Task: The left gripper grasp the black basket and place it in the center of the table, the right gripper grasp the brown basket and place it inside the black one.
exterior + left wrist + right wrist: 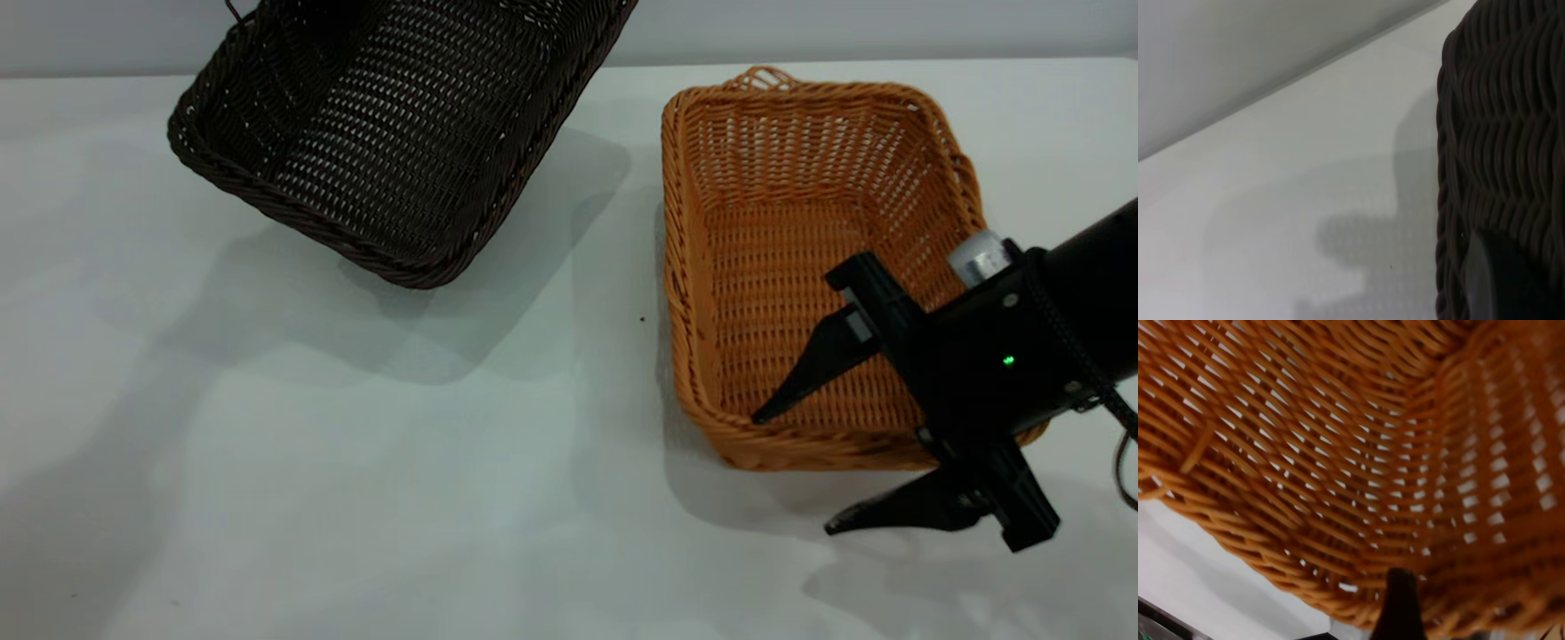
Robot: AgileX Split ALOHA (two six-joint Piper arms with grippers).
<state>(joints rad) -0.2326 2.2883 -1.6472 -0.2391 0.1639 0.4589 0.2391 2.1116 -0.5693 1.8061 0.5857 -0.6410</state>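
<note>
The black basket, now hanging tilted above the table, will be put down by my left gripper on the bare tabletop (523, 340) around the tiny dark speck next to the brown basket.
The black basket (400, 133) hangs tilted above the table (356, 489) at the far left, its shadow on the table below. The left gripper itself is hidden in the exterior view. In the left wrist view one dark finger (1495, 283) lies against the basket's woven wall (1498, 133), gripping it. The orange basket (773, 160) stands on the table at the right. My right gripper (793, 473) is open and straddles its near wall, one finger inside and one outside. The right wrist view shows the orange weave (1338, 453) close up and one dark finger (1401, 607).
The table's far edge meets a grey wall (889, 27) behind both baskets. A tiny dark speck (642, 318) lies between them. Bare tabletop stretches across the middle and the near left.
</note>
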